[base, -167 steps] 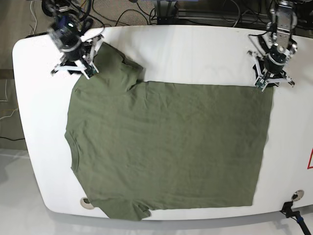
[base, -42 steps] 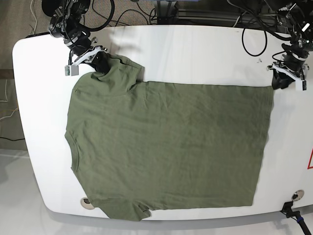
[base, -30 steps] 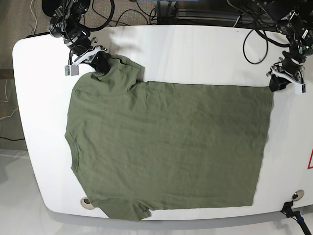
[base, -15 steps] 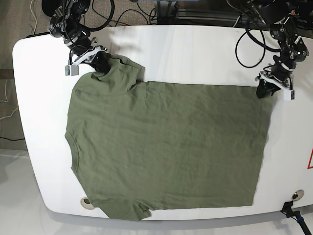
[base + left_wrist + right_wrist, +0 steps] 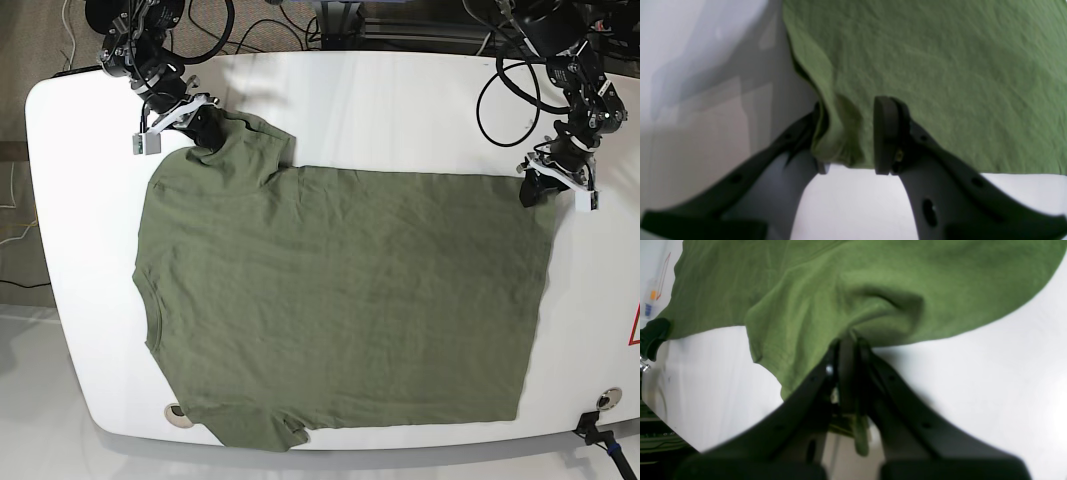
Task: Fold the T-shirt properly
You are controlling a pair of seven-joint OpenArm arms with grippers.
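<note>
My left gripper's open fingers have the T-shirt's hem corner sitting loose between them, so next I close them on the corner's raised edge (image 5: 830, 136) before both grippers fold the T-shirt.
The olive-green T-shirt (image 5: 340, 300) lies flat on the white table (image 5: 400, 100), neck towards the view's left and hem towards its right. My right gripper (image 5: 200, 130) is at the far left sleeve. In the right wrist view it (image 5: 848, 343) is shut on a bunched fold of sleeve cloth (image 5: 873, 303). My left gripper (image 5: 535, 190) is at the far hem corner. In the left wrist view it (image 5: 848, 133) has its jaws apart, straddling the lifted corner of the shirt (image 5: 840, 126), with cloth between the fingers (image 5: 885, 133).
Cables (image 5: 500, 80) trail over the table's far right edge. Round grommets sit at the near left (image 5: 175, 410) and near right (image 5: 605, 398). A red marking (image 5: 634, 330) shows at the right edge. Bare table borders the shirt at the back and right.
My left gripper has shifted a little at the shirt's far hem corner. My right gripper has come down and closed on the sleeve.
</note>
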